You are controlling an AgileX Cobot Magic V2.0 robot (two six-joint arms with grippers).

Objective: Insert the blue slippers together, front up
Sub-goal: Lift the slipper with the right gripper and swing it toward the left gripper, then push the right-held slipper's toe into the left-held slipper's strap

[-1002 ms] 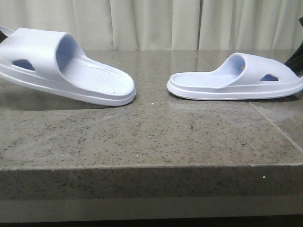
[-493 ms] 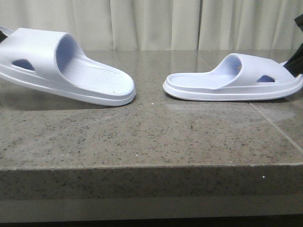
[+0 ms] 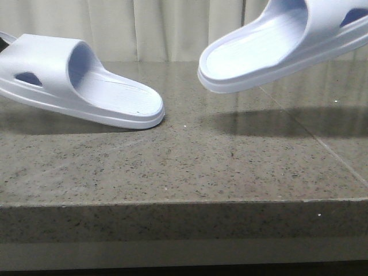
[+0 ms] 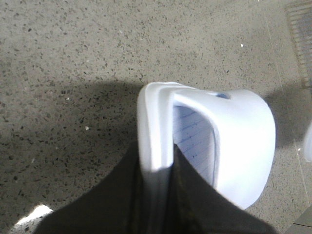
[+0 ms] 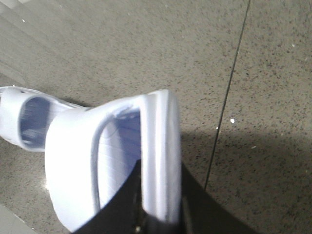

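I will let go of the slipper in my right gripper above the stone beside the tile seam, with it tucked into the other slipper (image 3: 238,92).
Two pale lavender-blue foam slippers. The left slipper (image 3: 75,80) is held tilted, its heel end low near the stone table top (image 3: 184,167), at the left of the front view. My left gripper (image 4: 156,195) is shut on its sole edge (image 4: 156,131). The right slipper (image 3: 276,46) hangs in the air at the upper right, tilted with its heel end down toward the middle. My right gripper (image 5: 161,204) is shut on its sole edge (image 5: 161,156). The left slipper also shows in the right wrist view (image 5: 24,122). Neither gripper body shows in the front view.
The table is speckled grey stone with a tile seam (image 3: 322,144) on the right and a front edge (image 3: 184,201). Pale curtains (image 3: 172,29) hang behind. The right slipper casts a shadow (image 3: 270,123) on the table.
The right slipper has been lifted off the table and tilted, heel end down, rising to the upper right. The left slipper has not moved.
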